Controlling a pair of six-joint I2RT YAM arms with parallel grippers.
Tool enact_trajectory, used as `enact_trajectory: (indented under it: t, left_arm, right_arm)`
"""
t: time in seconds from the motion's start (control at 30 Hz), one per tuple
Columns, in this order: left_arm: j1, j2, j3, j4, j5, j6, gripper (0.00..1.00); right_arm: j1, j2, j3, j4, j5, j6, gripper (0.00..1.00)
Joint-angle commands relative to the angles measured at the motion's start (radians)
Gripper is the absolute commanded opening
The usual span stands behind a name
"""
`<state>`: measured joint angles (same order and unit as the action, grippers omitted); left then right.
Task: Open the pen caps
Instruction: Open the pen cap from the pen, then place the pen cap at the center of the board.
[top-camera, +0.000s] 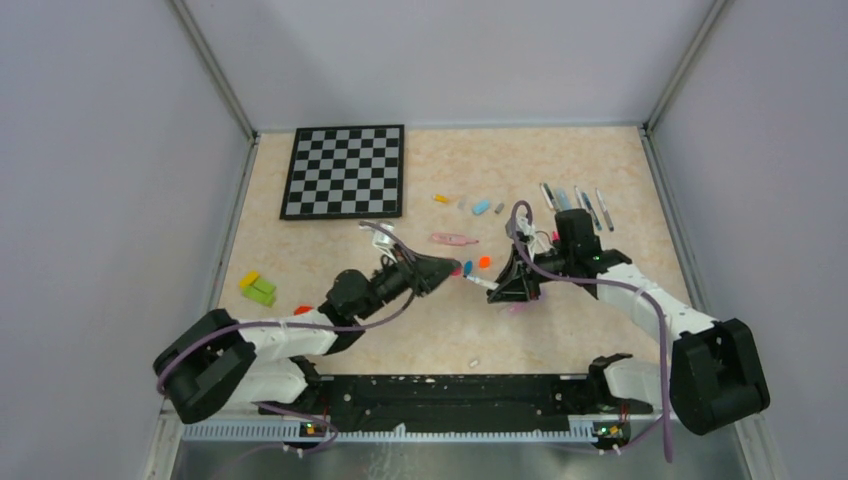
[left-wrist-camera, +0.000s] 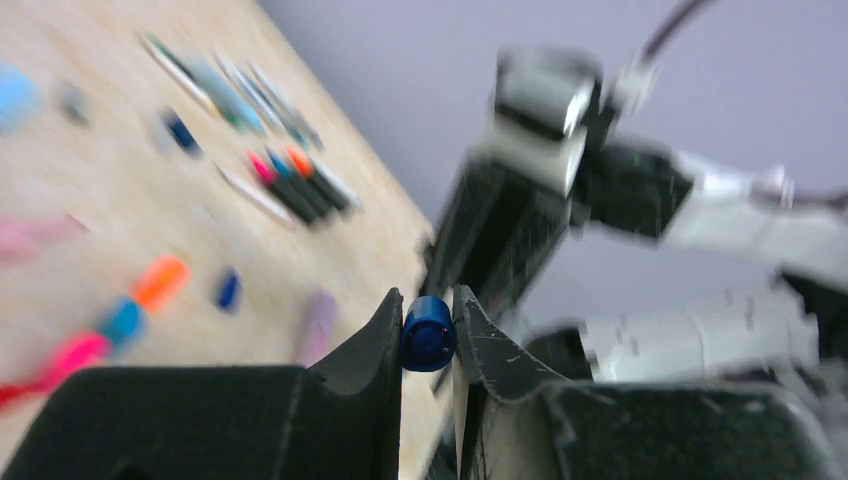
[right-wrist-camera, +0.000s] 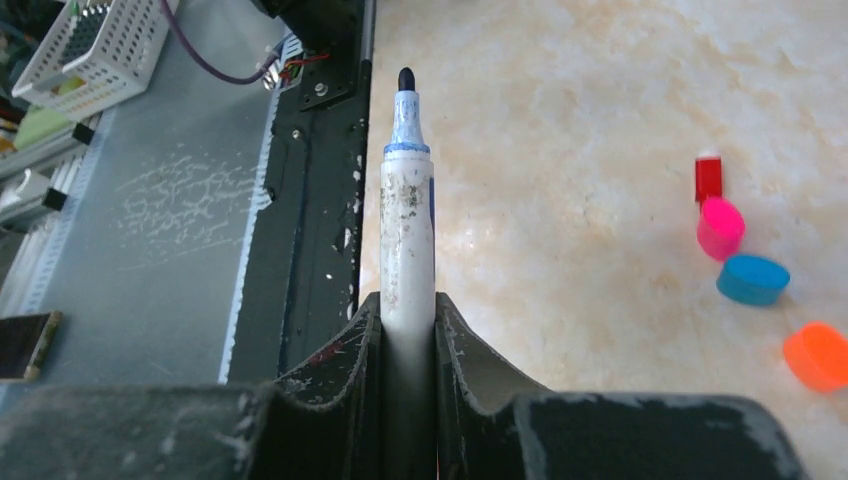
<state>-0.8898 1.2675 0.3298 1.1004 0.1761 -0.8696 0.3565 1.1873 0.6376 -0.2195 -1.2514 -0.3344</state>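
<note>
Next, I set the white marker in front of the outermost pen of the back row (top-camera: 618, 256) with my right gripper.
My left gripper (left-wrist-camera: 428, 318) is shut on a dark blue pen cap (left-wrist-camera: 428, 335), held clear of the marker. My right gripper (right-wrist-camera: 407, 305) is shut on a white marker (right-wrist-camera: 406, 230); its bare dark tip (right-wrist-camera: 406, 78) points toward my left gripper. In the top view the left gripper (top-camera: 449, 269) and the right gripper (top-camera: 498, 290) face each other mid-table, with the marker (top-camera: 481, 283) between them. Loose red (right-wrist-camera: 708, 178), pink (right-wrist-camera: 720, 228), blue (right-wrist-camera: 752, 279) and orange (right-wrist-camera: 817, 355) caps lie on the table beside them.
A chessboard (top-camera: 345, 170) lies at the back left. Several pens (top-camera: 575, 205) lie in a row at the back right, with more loose caps (top-camera: 482, 207) to their left and a pink pen (top-camera: 452, 239) in front. A yellow-green block (top-camera: 258, 288) and a red-orange chip (top-camera: 303, 309) sit at the left.
</note>
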Motion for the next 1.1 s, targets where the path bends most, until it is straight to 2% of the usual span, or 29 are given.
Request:
enact_trajectory:
  t: [0.0, 0.13, 0.27, 0.47, 0.6, 0.8, 1.07]
  left_arm:
    - [0.141, -0.149, -0.039, 0.150, -0.223, -0.006, 0.00]
    - [0.181, -0.194, -0.049, 0.148, -0.255, -0.023, 0.00]
    - [0.195, -0.178, 0.008, 0.061, -0.137, -0.002, 0.00]
    - [0.194, -0.078, 0.135, -0.163, 0.092, 0.049, 0.00]
    - [0.178, 0.019, 0.229, -0.299, 0.214, 0.078, 0.01]
    - [0.069, 0.186, 0.380, -0.468, 0.213, 0.197, 0.02]
    - [-0.071, 0.446, 0.686, -0.749, 0.102, 0.383, 0.04]
  right_arm:
    - [-0.033, 0.022, 0.009, -0.135, 0.023, -0.076, 0.00]
    - [-0.032, 0.030, 0.017, -0.148, 0.032, -0.085, 0.00]
    - [-0.069, 0.011, 0.029, -0.136, 0.115, -0.084, 0.00]
    - [-0.267, -0.086, 0.030, -0.081, 0.301, -0.068, 0.00]
    - [-0.435, -0.118, 0.033, -0.067, 0.366, -0.047, 0.00]
    - [-0.607, -0.109, 0.048, -0.076, 0.430, -0.031, 0.00]
    - [-0.686, -0.083, 0.060, -0.082, 0.481, -0.024, 0.00]
